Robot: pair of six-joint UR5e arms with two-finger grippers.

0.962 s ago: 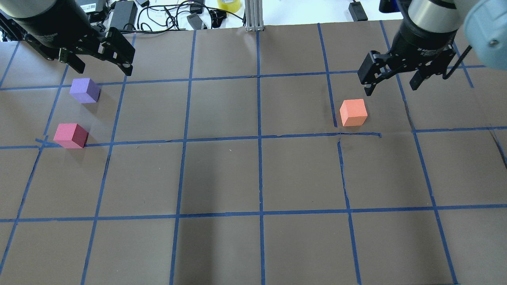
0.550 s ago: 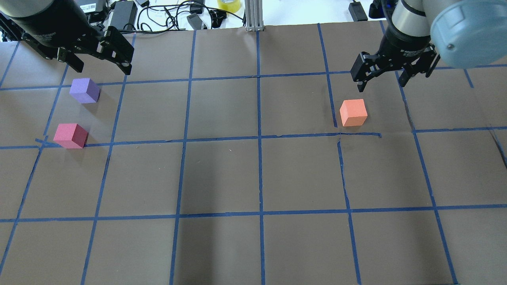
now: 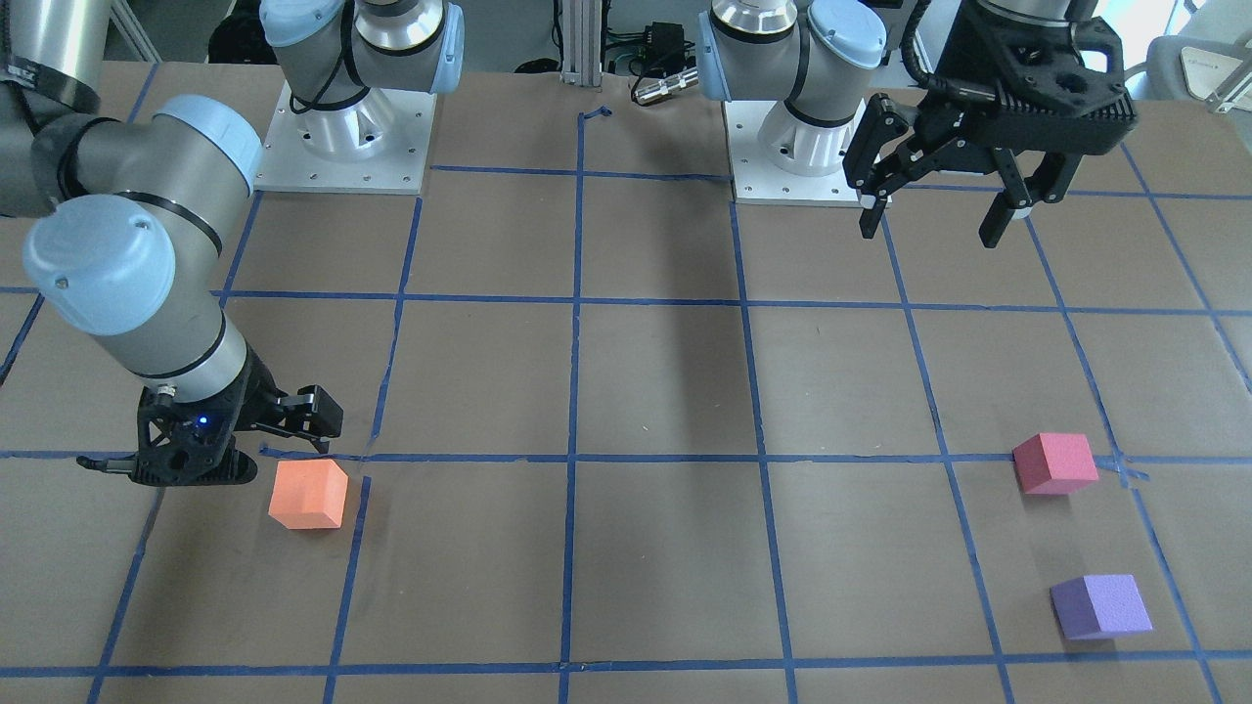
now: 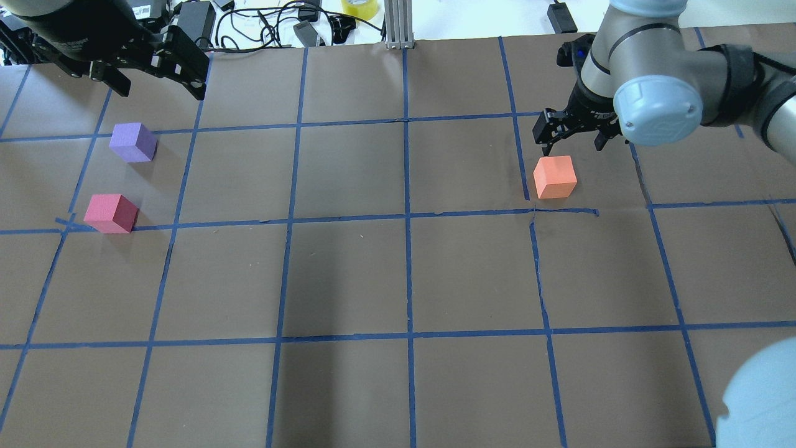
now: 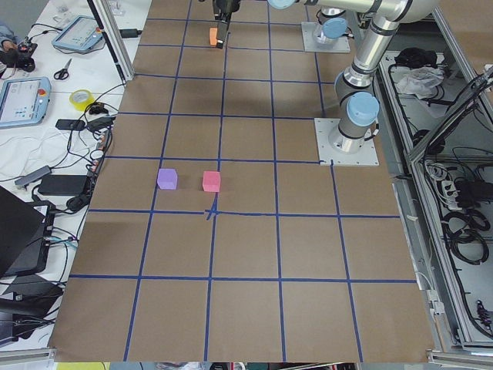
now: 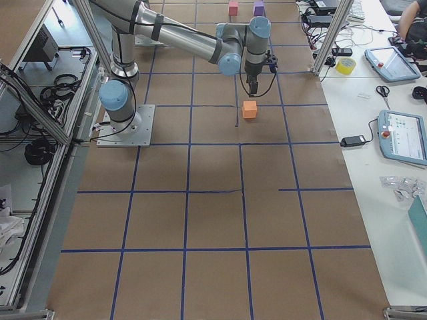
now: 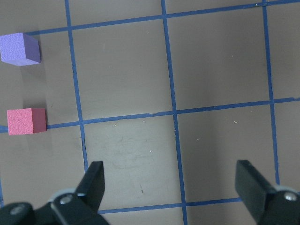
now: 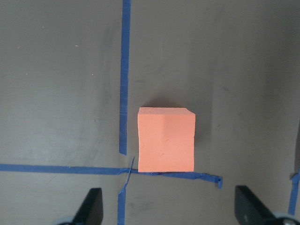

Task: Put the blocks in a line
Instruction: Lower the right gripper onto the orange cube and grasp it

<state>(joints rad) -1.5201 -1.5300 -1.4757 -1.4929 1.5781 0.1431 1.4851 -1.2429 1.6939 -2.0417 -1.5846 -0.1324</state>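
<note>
I should next use my right gripper to grasp the orange block's side (image 3: 341, 501) (image 8: 139, 141) that faces the nearest blue tape line, along with its opposite side.
The orange block (image 4: 555, 177) sits right of centre on the brown gridded table (image 4: 348, 274). It also shows in the front view (image 3: 309, 494) and the right wrist view (image 8: 166, 139). My right gripper (image 4: 573, 146) is open and empty, low and just beyond the block, with the block ahead of its fingers (image 8: 91, 206). The purple block (image 4: 132, 142) and the reddish-pink block (image 4: 111, 213) sit close together at the far left. My left gripper (image 4: 158, 90) is open and empty, raised beyond the purple block. Its wrist view shows both blocks, purple (image 7: 19, 48) and reddish-pink (image 7: 26, 121).
Cables, power adapters and a yellow tape roll (image 4: 359, 7) lie past the table's far edge. An aluminium post (image 4: 398, 25) stands at the far middle. The two arm bases (image 3: 342, 137) stand on the robot's side. Blue tape lines (image 4: 407, 249) grid the table.
My right gripper has moved left and down, closer to the orange block. My left gripper has drifted slightly away from the purple block. The blocks have not moved.
</note>
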